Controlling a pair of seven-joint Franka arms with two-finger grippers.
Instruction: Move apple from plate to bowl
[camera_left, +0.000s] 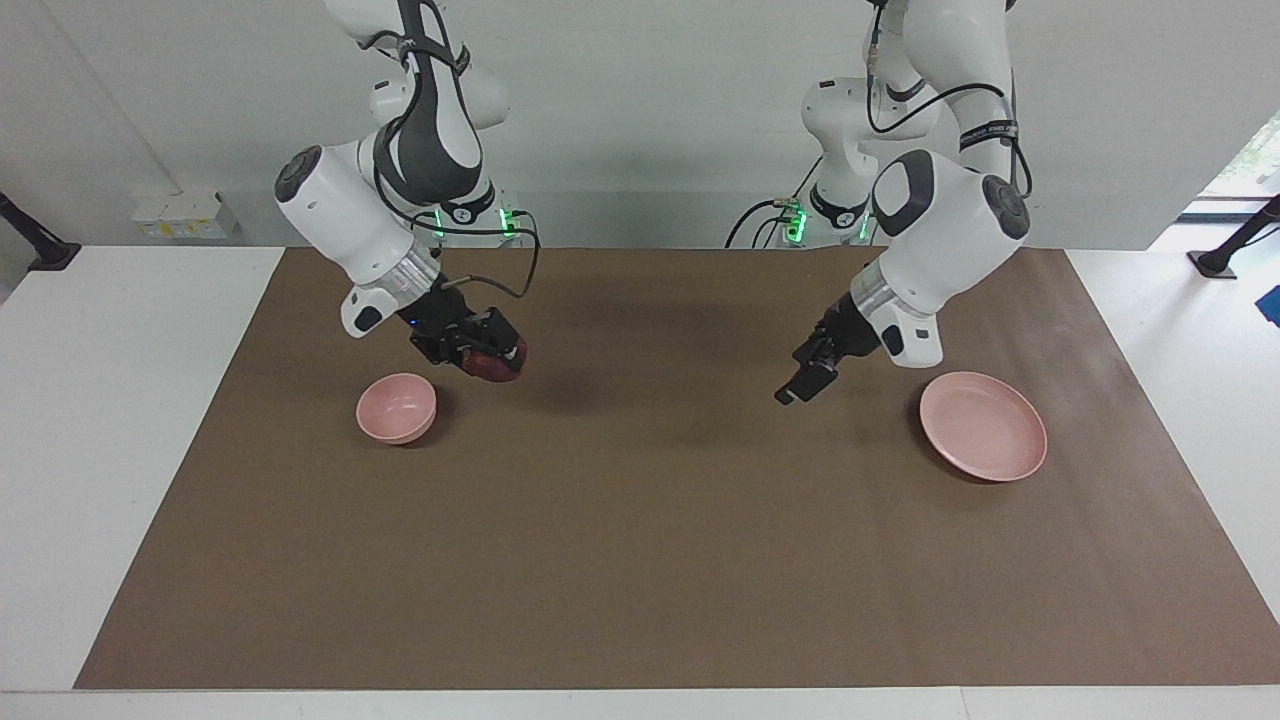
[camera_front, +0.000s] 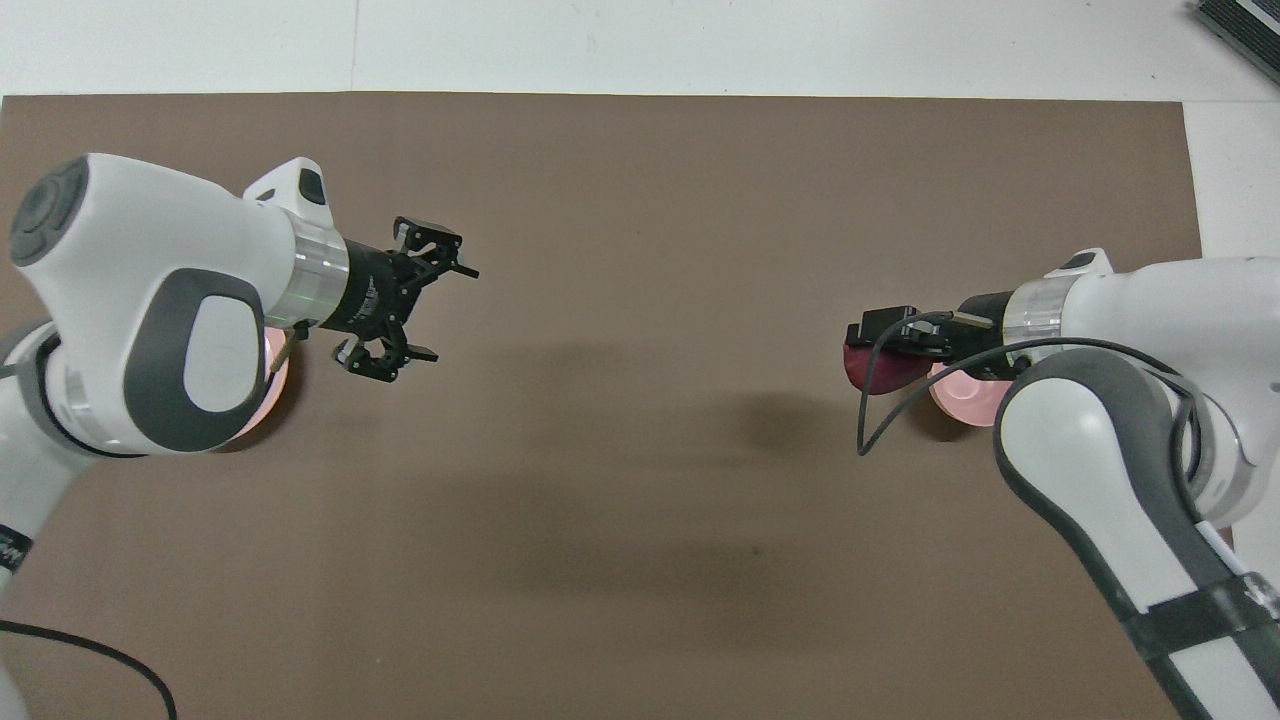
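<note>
The dark red apple will come to rest on the inside bottom of the small pink bowl (camera_front: 966, 377), where I will let go of it with my right gripper. The apple is still held over the mat.
My right gripper (camera_left: 490, 355) is shut on the dark red apple (camera_left: 499, 367) and holds it in the air over the mat just beside the small pink bowl (camera_left: 396, 408), not over it. In the overhead view the apple (camera_front: 872, 370) shows at the tip of the right gripper (camera_front: 885, 345), and the bowl (camera_front: 962, 398) is partly hidden by the arm. The wide pink plate (camera_left: 983, 439) is bare at the left arm's end of the table. My left gripper (camera_left: 803, 385) is open and empty, over the mat beside the plate; it also shows in the overhead view (camera_front: 450, 312).
A brown mat (camera_left: 640, 560) covers most of the white table. In the overhead view the left arm hides most of the plate (camera_front: 277, 372).
</note>
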